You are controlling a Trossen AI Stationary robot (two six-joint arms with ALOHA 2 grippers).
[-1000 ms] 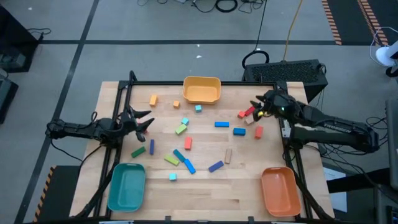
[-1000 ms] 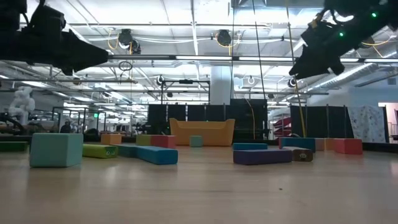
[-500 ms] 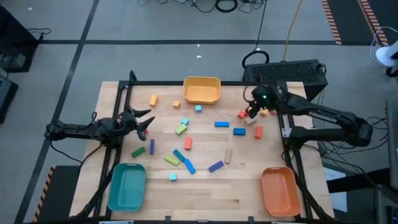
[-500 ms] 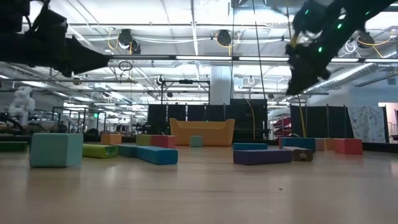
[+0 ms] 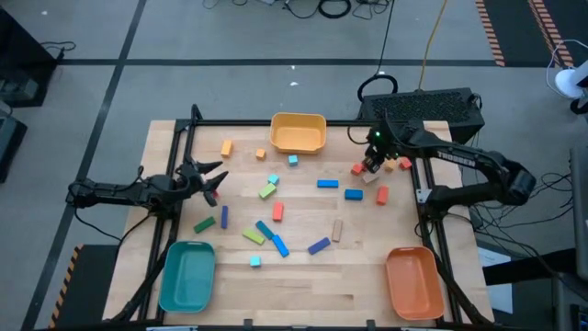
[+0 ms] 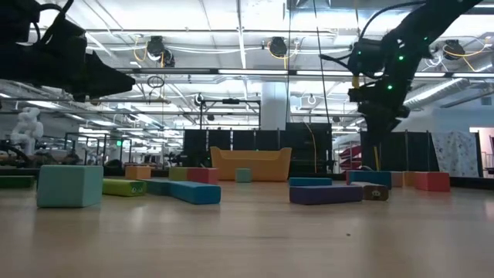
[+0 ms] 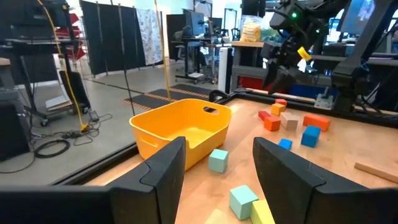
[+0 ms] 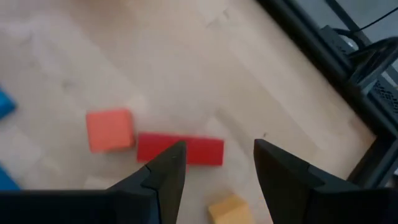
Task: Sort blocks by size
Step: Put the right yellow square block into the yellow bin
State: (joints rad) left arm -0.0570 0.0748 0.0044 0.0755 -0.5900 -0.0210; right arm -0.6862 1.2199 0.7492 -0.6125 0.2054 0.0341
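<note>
Next, my right gripper closes on the sides of the yellow-orange cube (image 5: 390, 165) (image 8: 230, 211), which is beside the red bar.
Painted blocks lie scattered flat on the wooden table (image 5: 303, 285): blue bars (image 5: 328, 183), teal cubes (image 5: 273, 179), a green bar (image 5: 204, 223), a tan piece (image 5: 337, 230). At the far right lie a red bar (image 8: 180, 150), an orange cube (image 8: 110, 129) and a yellow-orange cube (image 8: 228, 208). My right gripper (image 5: 374, 164) hangs open above these, pointing steeply down, with the red bar showing between its fingers and untouched. My left gripper (image 5: 209, 179) waits open at the table's left, held level and clear of the blocks.
A yellow tray (image 5: 298, 132) stands at the far edge's middle, a teal tray (image 5: 187, 275) at the near left and an orange tray (image 5: 412, 281) at the near right. A black frame rail (image 5: 276, 123) runs along the table's far and side edges.
My right gripper has sunk and tipped to point steeply down, shifting a little toward the table's left over the red and orange blocks at the far right. Its finger gap looks the same. No block has moved.
</note>
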